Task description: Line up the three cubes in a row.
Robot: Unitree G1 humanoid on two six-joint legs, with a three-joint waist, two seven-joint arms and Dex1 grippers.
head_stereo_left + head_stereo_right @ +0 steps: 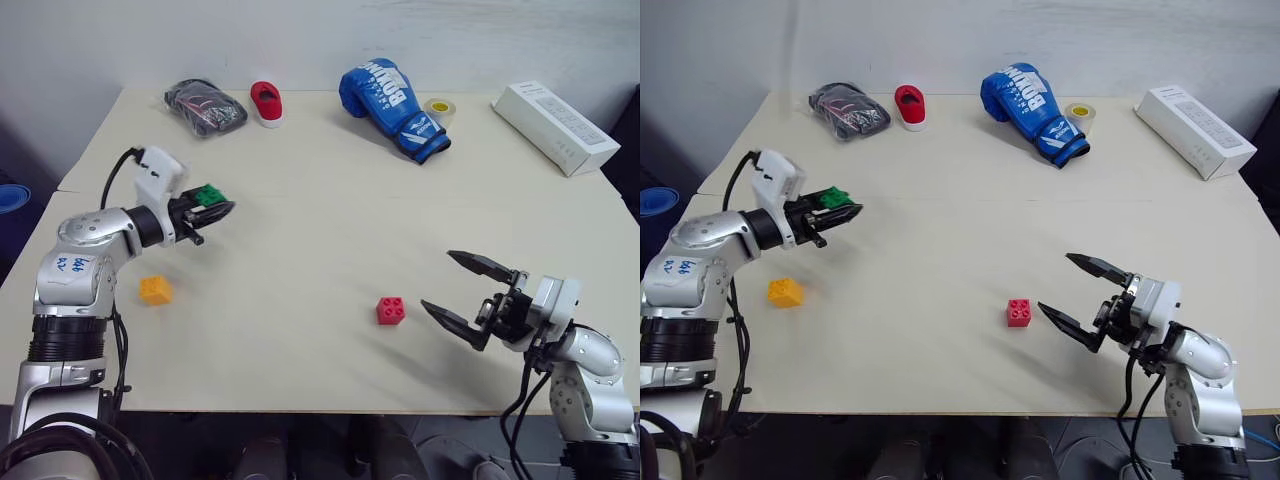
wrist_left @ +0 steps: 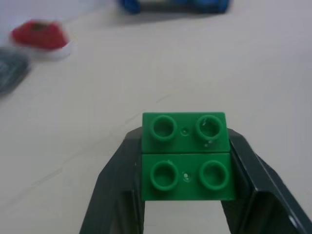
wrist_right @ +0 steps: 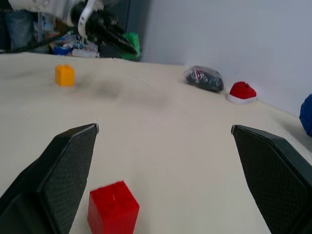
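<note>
Next, I set the green cube with my left gripper on the bare table (image 1: 321, 312) beside the red cube, toward the orange-yellow cube. The green cube is still lifted above the table.
My left gripper (image 1: 212, 206) is shut on the green cube (image 1: 208, 195) and holds it lifted above the left side of the table; the left wrist view shows that green cube (image 2: 185, 156) clamped between both fingers, studs facing the camera. The orange-yellow cube (image 1: 155, 290) rests on the table below and nearer than that gripper. The red cube (image 1: 390, 310) sits near the table's front, just left of my right gripper (image 1: 450, 283), which stands open and points at it. In the right wrist view the red cube (image 3: 113, 207) lies near the left finger.
Along the back of the table (image 1: 320, 220) lie a black bundle (image 1: 204, 106), a red shoe (image 1: 266, 102), a blue boxing glove (image 1: 392, 106), a tape roll (image 1: 438, 108) and a white box (image 1: 555, 126). Bare tabletop spreads between the grippers.
</note>
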